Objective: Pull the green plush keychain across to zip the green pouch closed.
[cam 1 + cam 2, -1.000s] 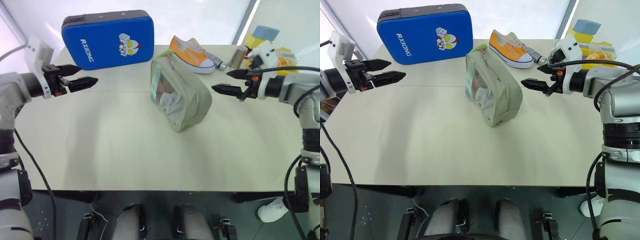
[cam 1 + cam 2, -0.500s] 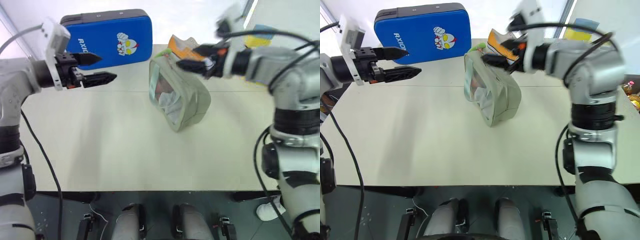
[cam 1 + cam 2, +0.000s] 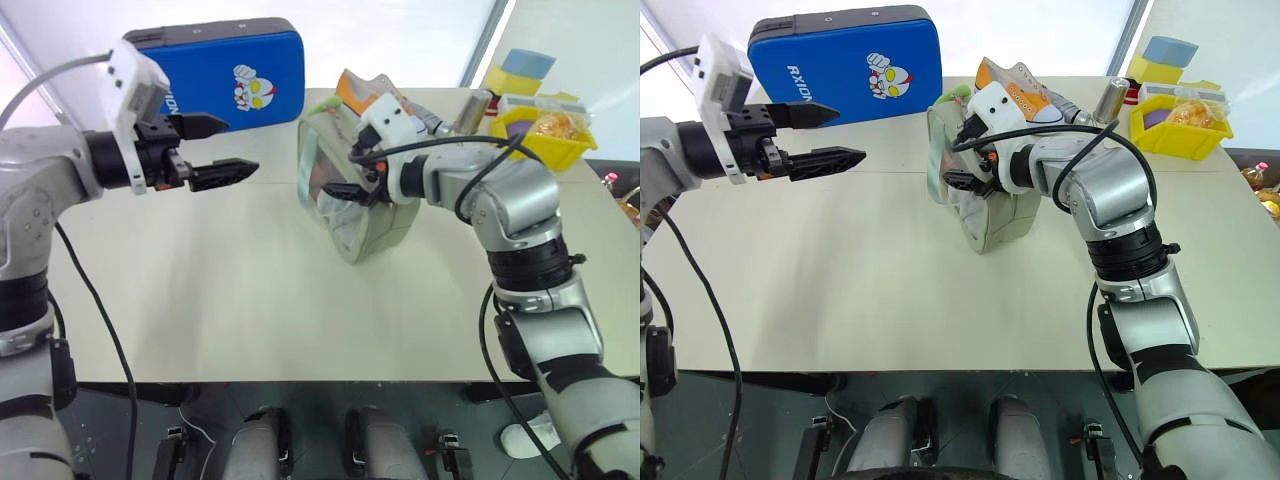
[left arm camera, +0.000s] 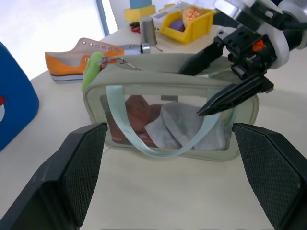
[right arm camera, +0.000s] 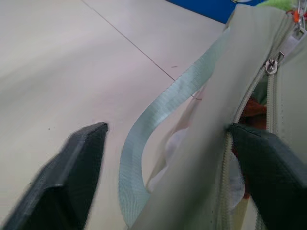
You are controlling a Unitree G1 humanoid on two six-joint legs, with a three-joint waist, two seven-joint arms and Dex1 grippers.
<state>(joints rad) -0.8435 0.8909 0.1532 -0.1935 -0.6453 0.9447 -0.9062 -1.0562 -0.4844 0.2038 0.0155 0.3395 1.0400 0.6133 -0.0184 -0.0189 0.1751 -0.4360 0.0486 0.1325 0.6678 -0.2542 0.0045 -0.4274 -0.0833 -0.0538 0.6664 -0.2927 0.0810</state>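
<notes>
The green pouch is at a slant, with its green plush keychain at the pouch's far corner, so the robot's right gripper needs to turn the pouch square and pinch the pouch's front top edge (image 4: pixel 204 85).
The green pouch (image 3: pixel 372 215) stands on edge mid-table, its clear window (image 4: pixel 168 124) and mint strap (image 4: pixel 120 122) facing my left gripper. At the pouch's far top corner sits the green plush keychain (image 4: pixel 92 71). The zip (image 5: pixel 268 100) gapes along the top. My right gripper (image 3: pixel 345 172) straddles the pouch's upper front edge, one finger over the zip and one across the window, jaws apart with the fabric wall between them. To the left of the pouch my left gripper (image 3: pixel 243 145) hovers open and empty, pointing at it.
A blue cartoon-printed case (image 3: pixel 215 75) stands at the back left. An orange sneaker (image 3: pixel 1025 85) lies just behind the pouch. A metal can (image 3: pixel 1110 100), a yellow bin (image 3: pixel 1180 120) and foam blocks (image 3: pixel 1170 50) sit at the back right.
My right gripper has swung in from the right onto the pouch's top edge and kept its jaws open. The left gripper has drifted right, closer to the pouch.
</notes>
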